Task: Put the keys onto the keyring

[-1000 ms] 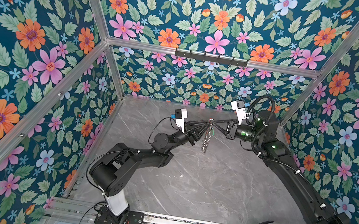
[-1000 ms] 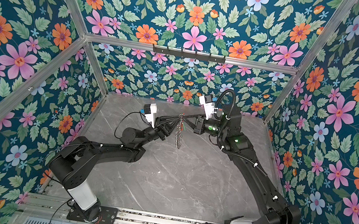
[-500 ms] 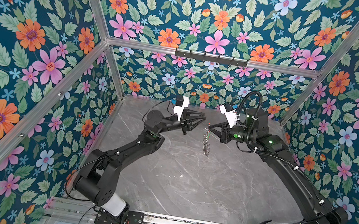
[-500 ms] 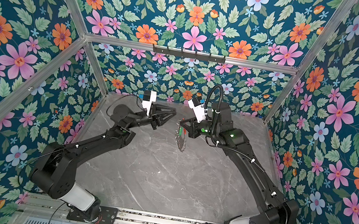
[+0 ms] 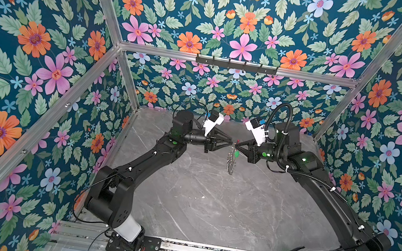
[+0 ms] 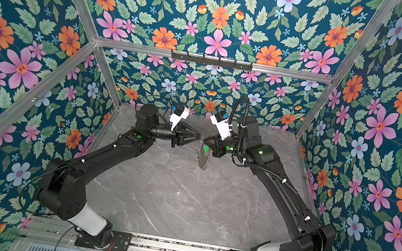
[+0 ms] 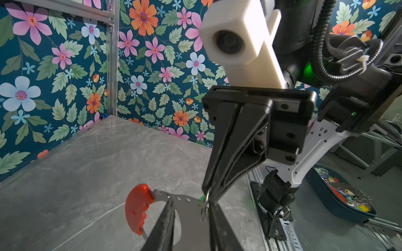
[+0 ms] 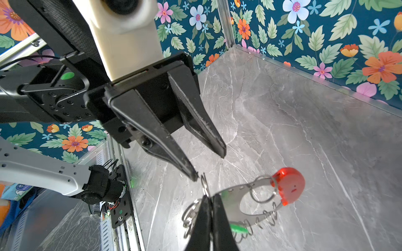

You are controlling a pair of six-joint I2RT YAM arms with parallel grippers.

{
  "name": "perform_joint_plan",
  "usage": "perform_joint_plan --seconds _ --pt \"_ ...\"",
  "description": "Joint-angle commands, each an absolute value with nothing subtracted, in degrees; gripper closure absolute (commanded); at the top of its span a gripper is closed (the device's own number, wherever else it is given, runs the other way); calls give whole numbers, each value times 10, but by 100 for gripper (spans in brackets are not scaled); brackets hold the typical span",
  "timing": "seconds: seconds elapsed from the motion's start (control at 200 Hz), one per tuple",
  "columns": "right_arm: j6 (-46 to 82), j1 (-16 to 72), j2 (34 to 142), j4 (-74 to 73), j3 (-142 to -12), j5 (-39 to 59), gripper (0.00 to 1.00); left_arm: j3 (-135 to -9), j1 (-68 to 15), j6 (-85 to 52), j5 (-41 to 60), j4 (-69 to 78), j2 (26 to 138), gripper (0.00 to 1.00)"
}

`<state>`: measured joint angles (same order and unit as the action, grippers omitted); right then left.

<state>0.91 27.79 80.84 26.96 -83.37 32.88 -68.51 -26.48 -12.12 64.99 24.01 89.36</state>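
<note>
My right gripper is pinching the small silver loop above the green-headed key. Next, I take that loop (image 8: 204,184) with my left gripper, so that my right gripper is free for the key.
The keyring (image 5: 231,163) is a flat grey plate with a red handle (image 8: 288,184) and small silver loops. It hangs edge-on above the table in both top views (image 6: 202,158). My right gripper (image 8: 210,196) is shut on a small silver loop at its top. The green-headed key (image 8: 238,229) hangs at the keyring's edge, just under my right fingers (image 5: 236,153). My left gripper (image 7: 191,203) faces the right one tip to tip (image 5: 230,144). It is open, its fingertips above the keyring's grey plate (image 7: 189,217). One fingertip (image 8: 194,177) sits by a small silver loop (image 8: 204,184).
Grey marble tabletop (image 5: 209,202) boxed in by floral walls on three sides. A black hook rail (image 5: 236,64) is fixed high on the back wall. In the left wrist view a dark blue tray (image 7: 322,191) of coloured keys lies outside the cell.
My right gripper shifted a little to the left with the keyring, then held still. My left arm swung toward the back, and its open tip has come in to the top of the keyring.
</note>
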Motion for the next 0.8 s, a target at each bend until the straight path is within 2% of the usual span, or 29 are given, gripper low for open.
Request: perform_joint_plan --seconds 0.0,0.255,0.43,0.52,0.595,0.65,0.725,0.795 --pt "1 278 806 259 -840 344 100 -691 -271 -124 671 243 896 72" --pt "7 280 809 255 -845 353 100 -694 -279 -127 671 244 902 77" --pt "9 280 809 255 -847 353 100 -694 -280 -128 672 243 900 92" --pt "10 280 811 255 -849 355 100 -693 -280 -128 671 242 896 91" --pt "9 280 813 256 -847 356 100 -692 -279 -127 669 239 893 80" --pt "10 280 812 256 -845 356 100 -690 -279 -120 667 230 888 76" --pt "9 280 812 257 -844 357 100 -692 -278 -113 665 222 885 77" --pt "8 280 811 259 -843 355 100 -694 -277 -112 667 220 886 82"
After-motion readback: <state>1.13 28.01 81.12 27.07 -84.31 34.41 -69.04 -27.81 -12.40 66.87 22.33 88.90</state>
